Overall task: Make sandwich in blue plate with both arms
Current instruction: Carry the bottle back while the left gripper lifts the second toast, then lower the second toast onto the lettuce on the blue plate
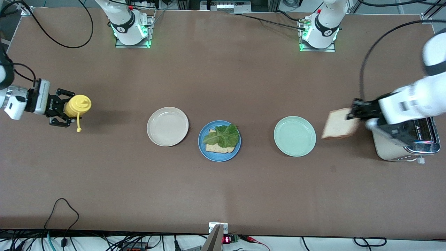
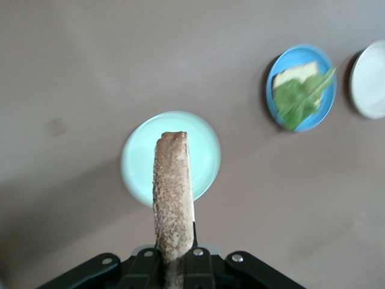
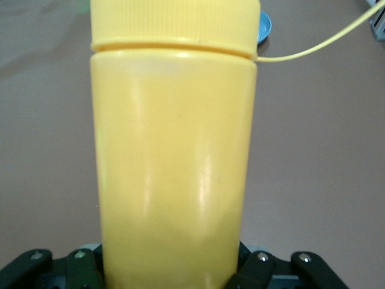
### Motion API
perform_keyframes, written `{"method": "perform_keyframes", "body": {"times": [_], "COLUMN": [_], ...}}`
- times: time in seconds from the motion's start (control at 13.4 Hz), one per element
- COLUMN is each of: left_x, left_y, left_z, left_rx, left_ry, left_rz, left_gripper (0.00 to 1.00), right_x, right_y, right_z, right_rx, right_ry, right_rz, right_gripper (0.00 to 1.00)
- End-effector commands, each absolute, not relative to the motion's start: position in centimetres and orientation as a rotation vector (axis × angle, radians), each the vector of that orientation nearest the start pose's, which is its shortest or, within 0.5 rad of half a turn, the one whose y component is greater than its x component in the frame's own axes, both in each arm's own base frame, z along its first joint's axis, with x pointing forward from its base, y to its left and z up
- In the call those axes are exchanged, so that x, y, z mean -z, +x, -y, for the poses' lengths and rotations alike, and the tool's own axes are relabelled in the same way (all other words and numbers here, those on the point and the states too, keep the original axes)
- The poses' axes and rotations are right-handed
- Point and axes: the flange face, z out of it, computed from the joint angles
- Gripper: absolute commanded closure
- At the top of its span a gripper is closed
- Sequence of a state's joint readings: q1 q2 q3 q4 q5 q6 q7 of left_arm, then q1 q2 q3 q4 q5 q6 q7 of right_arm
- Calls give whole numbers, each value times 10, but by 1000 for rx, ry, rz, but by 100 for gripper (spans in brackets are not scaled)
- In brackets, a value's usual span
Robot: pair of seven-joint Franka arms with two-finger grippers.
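My left gripper is going to let go of the second toast slice, now held in the air between toaster and plate, on top of the green lettuce leaf (image 1: 224, 143) (image 2: 295, 87) on the blue plate.
The blue plate (image 1: 219, 141) sits mid-table and holds one toast slice (image 1: 218, 148) with a green lettuce leaf (image 1: 223, 135) on top; it also shows in the left wrist view (image 2: 301, 88). My left gripper (image 1: 354, 112) is shut on a second toast slice (image 1: 338, 124), held in the air between the toaster and the pale green plate (image 1: 294, 136); in the left wrist view the slice (image 2: 173, 192) stands edge-on between the fingers. My right gripper (image 1: 66, 108) is shut on a yellow squeeze bottle (image 1: 78, 106) at the right arm's end of the table; the bottle (image 3: 173, 156) fills the right wrist view.
A cream plate (image 1: 168, 126) lies beside the blue plate toward the right arm's end. A silver and white toaster (image 1: 406, 143) stands at the left arm's end, under the left arm. Black cables trail along the table's edges.
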State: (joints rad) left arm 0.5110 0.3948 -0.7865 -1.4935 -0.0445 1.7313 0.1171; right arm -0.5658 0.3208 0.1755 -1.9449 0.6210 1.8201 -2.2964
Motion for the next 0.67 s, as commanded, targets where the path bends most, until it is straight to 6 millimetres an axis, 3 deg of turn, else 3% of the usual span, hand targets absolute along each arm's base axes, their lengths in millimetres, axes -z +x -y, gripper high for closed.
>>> {"method": "perform_keyframes", "body": {"times": [0.0, 0.15, 0.3, 0.45, 0.6], "left_x": [-464, -441, -409, -384, -366], "left_y": [633, 633, 632, 627, 624], "left_z": [190, 246, 293, 338, 372], "left_rx": [-151, -152, -162, -139, -64], "left_ry": [-3497, -3579, -3641, -3701, -3768], "left_rz": [-455, -313, -201, -101, 29], "left_gripper": [99, 99, 99, 99, 99], "right_x": [-251, -214, -193, -168, -148], "right_y": [525, 511, 504, 495, 498], "right_z": [212, 236, 257, 268, 276], "right_rx": [860, 936, 989, 1031, 1069], "right_ry": [-1593, -1529, -1489, -1474, -1440], "right_rz": [1694, 1596, 1546, 1470, 1464], "right_gripper": [99, 99, 99, 99, 99]}}
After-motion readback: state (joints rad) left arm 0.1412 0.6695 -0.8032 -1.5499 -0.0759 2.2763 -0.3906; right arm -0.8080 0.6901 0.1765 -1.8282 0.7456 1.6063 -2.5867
